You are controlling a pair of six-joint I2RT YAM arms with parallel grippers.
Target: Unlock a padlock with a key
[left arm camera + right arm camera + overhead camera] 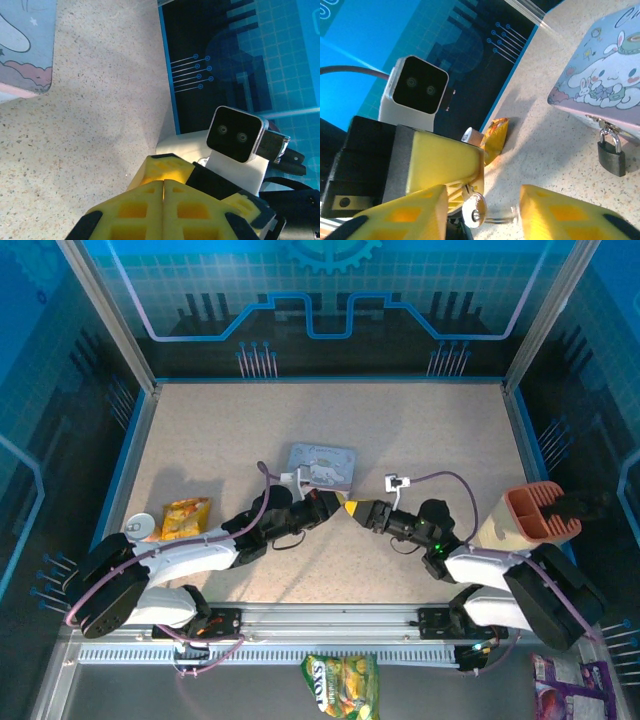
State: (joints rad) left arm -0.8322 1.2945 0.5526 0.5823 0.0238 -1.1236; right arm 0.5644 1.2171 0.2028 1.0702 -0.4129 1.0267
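Note:
Next, my right gripper takes the round head (474,210), as my left gripper covers the key's blade. This will free my left gripper to steady the hanging padlock.
The padlock (611,155), small and dark with a silvery shackle, hangs shut from the hasp of the pale blue cartoon tin (600,85) (322,465). The key (474,210) has a round silvery head with a thin wire ring. It sticks out from the yellow fingertips of my left gripper (338,506) (164,182), which is shut on it. My right gripper (492,200) (362,511) meets it tip to tip at mid-table. Its fingers are open, one on each side of the key's head, not touching it. The key is hidden in the left wrist view.
An orange-yellow snack packet (185,517) (495,137) and a small can (140,526) lie at the left. A terracotta-coloured holder (540,512) stands at the right edge. A green snack bag (340,685) lies in front of the front rail. Blue walls ring the table.

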